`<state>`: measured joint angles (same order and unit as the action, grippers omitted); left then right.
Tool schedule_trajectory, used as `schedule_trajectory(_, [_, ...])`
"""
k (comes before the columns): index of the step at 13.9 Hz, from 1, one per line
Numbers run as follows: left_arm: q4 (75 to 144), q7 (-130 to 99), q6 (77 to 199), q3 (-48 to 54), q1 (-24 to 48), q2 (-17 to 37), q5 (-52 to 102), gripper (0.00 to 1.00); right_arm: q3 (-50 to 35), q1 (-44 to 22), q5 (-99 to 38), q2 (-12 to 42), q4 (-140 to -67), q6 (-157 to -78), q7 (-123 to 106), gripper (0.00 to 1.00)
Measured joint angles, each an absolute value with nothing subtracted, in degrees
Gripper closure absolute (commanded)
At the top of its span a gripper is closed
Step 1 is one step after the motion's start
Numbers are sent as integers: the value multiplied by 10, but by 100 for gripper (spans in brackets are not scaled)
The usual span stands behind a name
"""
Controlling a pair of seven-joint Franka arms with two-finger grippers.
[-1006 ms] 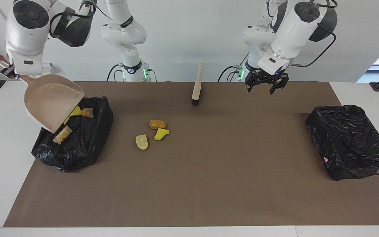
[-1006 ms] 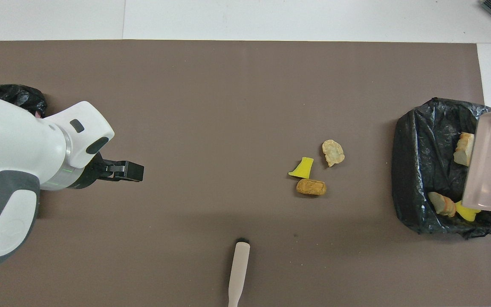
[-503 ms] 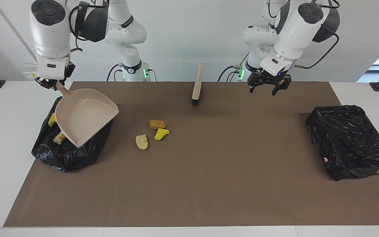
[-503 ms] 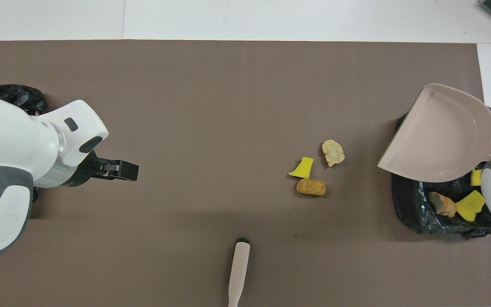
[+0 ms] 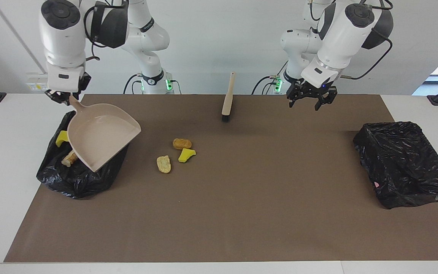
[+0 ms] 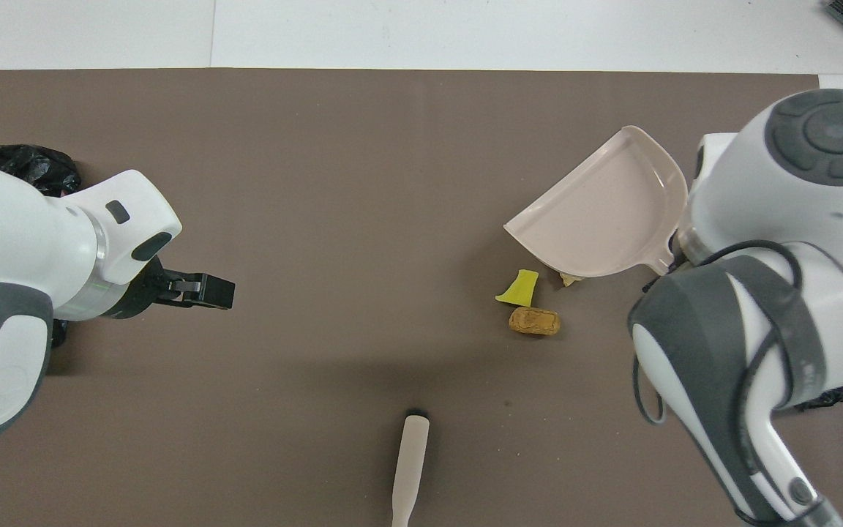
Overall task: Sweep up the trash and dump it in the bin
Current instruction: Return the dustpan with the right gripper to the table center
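I will release the beige dustpan with my right gripper on the bare mat (image 6: 385, 232) between my left gripper and the yellow scrap. The dustpan is now held above the mat, beside the bin.
Three pieces of trash lie on the brown mat: an orange-brown lump (image 5: 182, 143) (image 6: 534, 320), a yellow scrap (image 5: 186, 155) (image 6: 520, 288) and a tan lump (image 5: 163, 164), which the raised dustpan mostly covers in the overhead view. More trash lies in the black-bagged bin (image 5: 78, 175) at the right arm's end, a yellow piece (image 5: 61, 137) and a tan piece (image 5: 69, 158). My right gripper (image 5: 64, 98) is shut on the handle of the empty beige dustpan (image 5: 101, 140) (image 6: 604, 219), held in the air over the bin's edge, mouth toward the loose pieces. My left gripper (image 5: 308, 101) (image 6: 209, 290) hangs open and empty over the mat.
The beige brush (image 5: 227, 97) (image 6: 410, 468) lies on the mat at the robots' edge, between the two arms. A second black-bagged bin (image 5: 405, 163) (image 6: 19, 161) sits at the left arm's end. In the overhead view the right arm hides most of the first bin.
The right arm turned the dustpan from tipped over the bin to nearly level and swung it toward the loose trash. Pieces that slid out now lie in the bin. The left gripper barely moved.
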<state>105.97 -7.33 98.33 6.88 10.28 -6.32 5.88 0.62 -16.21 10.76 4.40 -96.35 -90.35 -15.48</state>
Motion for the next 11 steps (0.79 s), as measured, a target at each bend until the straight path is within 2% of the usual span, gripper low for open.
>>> schedule_trajectory(7, [983,-26,975,53,88,-64,40,0,6,-273,-24,140,-964,-1083,199,100])
schedule_trajectory(11, [925,9,912,43,77,-64,23,0,6,-339,-48,185,-964,-1165,359,100])
